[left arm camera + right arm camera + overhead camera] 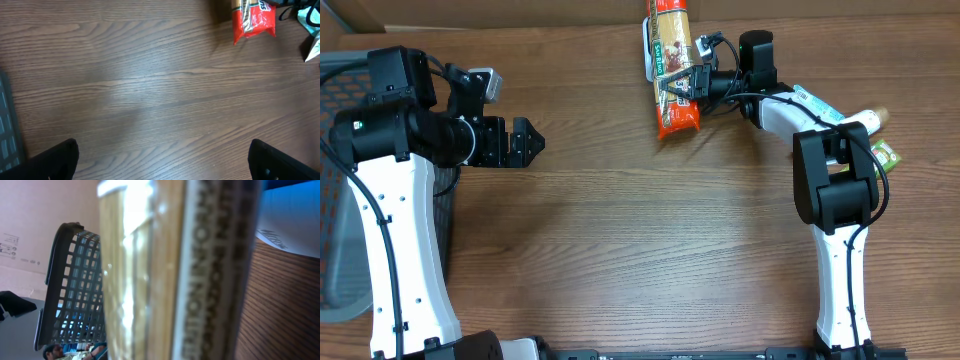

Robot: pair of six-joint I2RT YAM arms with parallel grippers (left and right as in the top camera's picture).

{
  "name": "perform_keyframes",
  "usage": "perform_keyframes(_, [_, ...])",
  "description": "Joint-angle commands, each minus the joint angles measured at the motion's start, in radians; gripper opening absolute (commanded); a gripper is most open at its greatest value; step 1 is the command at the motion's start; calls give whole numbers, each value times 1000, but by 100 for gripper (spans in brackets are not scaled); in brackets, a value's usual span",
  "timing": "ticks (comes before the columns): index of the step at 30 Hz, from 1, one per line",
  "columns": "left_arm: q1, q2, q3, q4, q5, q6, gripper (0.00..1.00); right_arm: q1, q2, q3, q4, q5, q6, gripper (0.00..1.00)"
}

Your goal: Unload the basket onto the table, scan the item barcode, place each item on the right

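Observation:
I need to use my right gripper to set the long packet down in the space between the white bottle and the green packet (828, 161).
The item is a long packet (676, 70) with a clear middle and a red end, held up off the table at the back middle. My right gripper (682, 83) reaches in from the right and is shut on its middle. In the right wrist view the packet (175, 270) fills the frame, blurred, and hides the fingers. Its red end (254, 20) shows at the top right of the left wrist view. My left gripper (530, 140) hangs open over bare wood at the left, far from the packet, its fingertips (60, 160) wide apart. No barcode is readable.
A grey mesh basket (335, 230) stands at the left edge beside the left arm, also seen as the basket (75, 290) behind the packet. A white object (647, 50) peeks out behind the packet. A blue packet (815, 103), a white item with a tan cap (868, 120) and a green packet (886, 153) lie by the right arm.

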Motion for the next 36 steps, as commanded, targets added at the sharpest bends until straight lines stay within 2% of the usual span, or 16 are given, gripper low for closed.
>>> perform_keyframes(1, [-5,1,13,1,11,22,100,-2,-37,25,31,-34,-29,4])
perform_keyframes(11, [-5,1,13,1,11,22,99,-2,-37,25,76,-34,-16,4])
perform_keyframes(15, [-5,1,13,1,11,22,100,-2,-38,25,143,-43,53,4])
perform_keyframes(22, [-5,1,13,1,11,22,100,-3,-63,26,329,-204,209,4])
perform_keyframes(32, [-5,1,13,1,11,22,99,-13,-196,26,293,-232,207,4])
perform_keyframes(36, [-5,1,13,1,11,22,99,-32,-220,26,112,-150,112,4])
